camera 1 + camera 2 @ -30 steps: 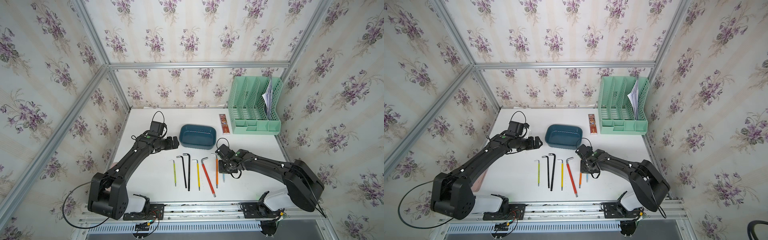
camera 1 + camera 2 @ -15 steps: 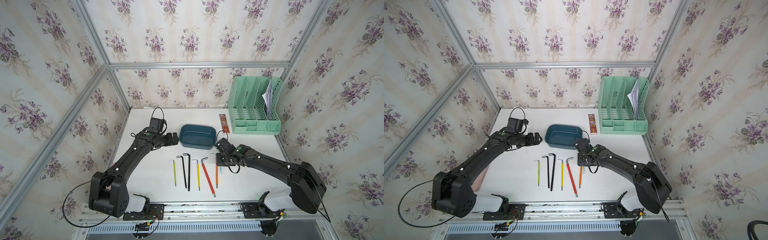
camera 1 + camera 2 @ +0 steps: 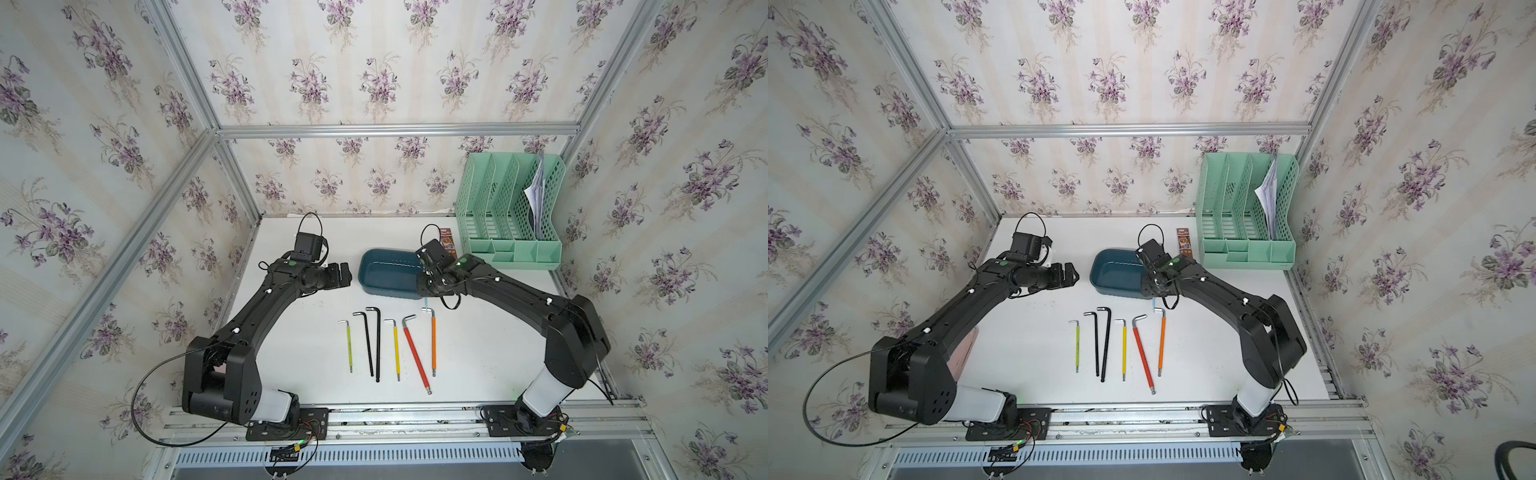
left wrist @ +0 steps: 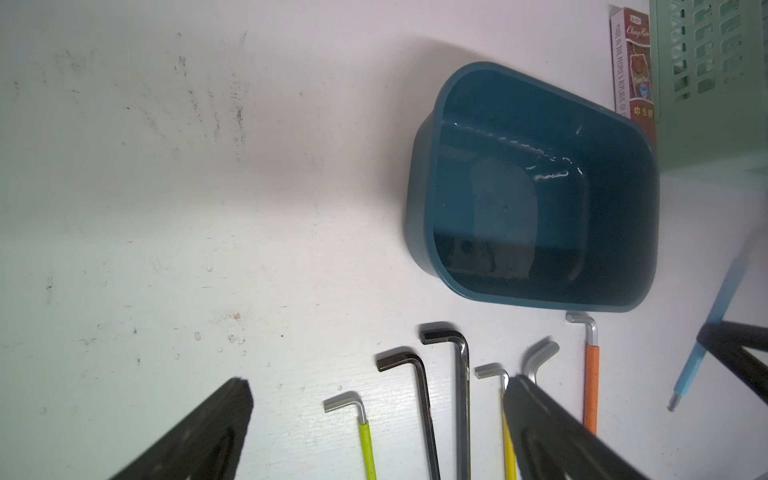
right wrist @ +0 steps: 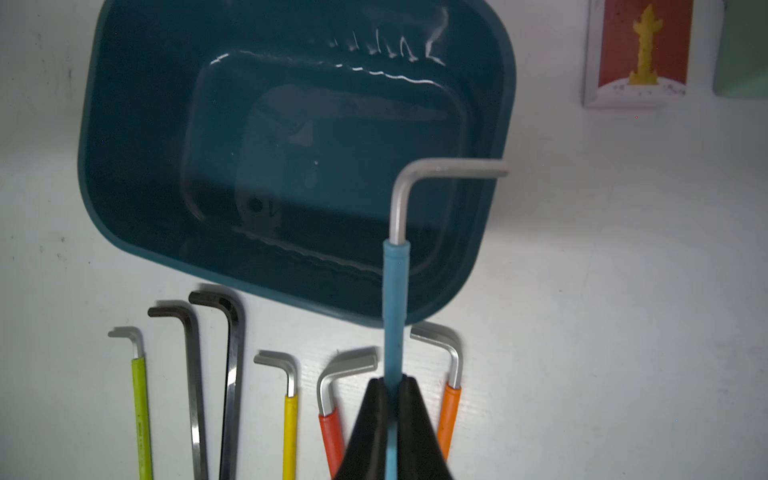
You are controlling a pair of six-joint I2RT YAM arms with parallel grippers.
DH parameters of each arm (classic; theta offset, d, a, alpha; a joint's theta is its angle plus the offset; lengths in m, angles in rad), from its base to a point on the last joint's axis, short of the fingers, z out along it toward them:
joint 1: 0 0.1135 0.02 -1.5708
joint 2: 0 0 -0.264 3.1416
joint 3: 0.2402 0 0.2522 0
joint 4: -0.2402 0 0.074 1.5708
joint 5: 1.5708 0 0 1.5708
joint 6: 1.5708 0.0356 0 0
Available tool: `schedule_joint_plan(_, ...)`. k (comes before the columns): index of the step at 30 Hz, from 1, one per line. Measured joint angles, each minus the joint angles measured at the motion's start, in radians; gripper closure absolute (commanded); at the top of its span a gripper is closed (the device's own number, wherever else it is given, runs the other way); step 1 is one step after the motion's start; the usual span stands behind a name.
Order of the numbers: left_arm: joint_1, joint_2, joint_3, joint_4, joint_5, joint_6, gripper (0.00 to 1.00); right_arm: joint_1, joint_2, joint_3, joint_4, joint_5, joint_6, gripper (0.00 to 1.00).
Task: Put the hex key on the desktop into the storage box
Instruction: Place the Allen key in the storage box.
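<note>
I will let go of the blue-sleeved hex key, now hanging over the box's near corner, with my right gripper on the middle of the teal storage box's bottom (image 3: 397, 277) (image 5: 332, 173).
My right gripper (image 5: 392, 380) is shut on a blue-sleeved hex key (image 5: 395, 299). The key hangs over the near right corner of the teal storage box (image 5: 124, 124), its bent steel end above the box's inside. In both top views that gripper (image 3: 426, 286) sits at the box's (image 3: 388, 272) right front edge. Several more hex keys lie in a row on the white desktop (image 3: 299, 332): a green one (image 3: 349, 349), two black (image 3: 368, 345), a yellow (image 3: 396, 349), a red (image 3: 417, 357) and an orange (image 3: 434, 345). My left gripper (image 3: 343, 274) stands open just left of the box, holding nothing.
A mint-green file organiser (image 3: 507, 216) with papers stands at the back right. A red packet (image 3: 449, 241) lies between it and the box. Aluminium rails (image 3: 395, 415) edge the desktop, and a pink item (image 3: 963, 349) lies under the left arm.
My right gripper has carried the blue hex key away from the right end of the row, back towards the box. The left gripper has shifted slightly towards the back.
</note>
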Motion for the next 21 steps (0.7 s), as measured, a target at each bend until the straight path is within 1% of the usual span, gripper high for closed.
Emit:
schedule_joint_plan(7, 0.014, 0.031, 0.002, 0.003, 0.001, 0.005, 0.01, -0.035, 0.204, 0.235, -0.021, -0.047, -0.071, 1.0)
schedule_joint_plan(11, 0.015, 0.062, 0.011, 0.018, 0.006, 0.007, 0.01, -0.052, 0.302, 0.341, -0.027, -0.066, -0.104, 1.0)
schedule_joint_plan(17, 0.017, 0.124, 0.025, 0.035, 0.013, 0.01, 0.01, -0.066, 0.406, 0.444, -0.037, -0.093, -0.148, 1.0)
schedule_joint_plan(21, 0.017, 0.162, 0.03, 0.054, 0.016, 0.012, 0.01, -0.066, 0.448, 0.484, -0.037, -0.106, -0.195, 1.0)
